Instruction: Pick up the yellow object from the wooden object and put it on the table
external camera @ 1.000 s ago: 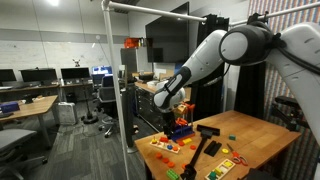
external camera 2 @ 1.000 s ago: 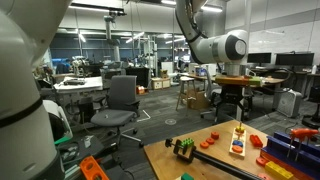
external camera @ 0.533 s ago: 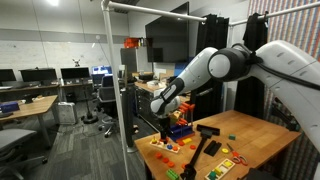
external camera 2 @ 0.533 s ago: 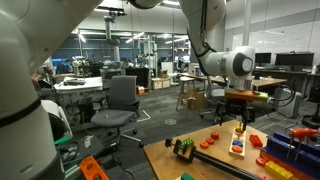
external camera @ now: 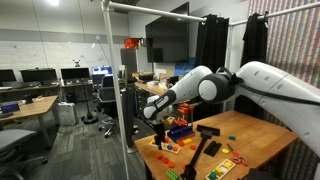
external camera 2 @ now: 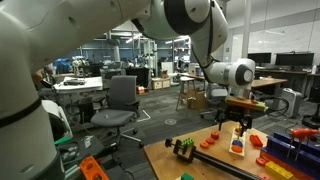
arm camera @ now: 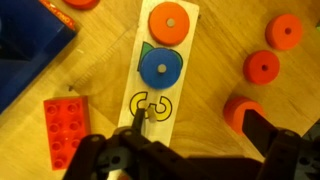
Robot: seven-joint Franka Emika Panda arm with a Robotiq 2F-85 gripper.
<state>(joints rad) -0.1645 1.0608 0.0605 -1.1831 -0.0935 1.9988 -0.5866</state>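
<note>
I should close my gripper on the sides of the yellow object at the wooden object's end (external camera: 154,145), which is further along, past the printed yellow numeral.
In the wrist view the wooden object (arm camera: 175,95) is a narrow light-wood board with an orange disc (arm camera: 168,20), a blue disc (arm camera: 160,68) and a yellow figure printed around a small bare peg. My gripper (arm camera: 197,120) is open just above the board. Its left fingertip is at the yellow figure's centre and its right finger is off the board beside a red disc (arm camera: 240,110). In both exterior views the gripper (external camera: 160,118) (external camera 2: 238,122) hangs low over the board (external camera: 166,147) (external camera 2: 238,144) on the table (external camera: 255,135) (external camera 2: 195,160).
Two more red discs (arm camera: 285,32) (arm camera: 262,67) lie right of the board, a red brick (arm camera: 62,120) lies left of it and a blue block (arm camera: 30,40) sits at the upper left. A black toy (external camera 2: 183,148) and other toy boards (external camera: 225,163) lie on the table.
The arm has swung down and lowered the gripper from well above the table to just over the puzzle board.
</note>
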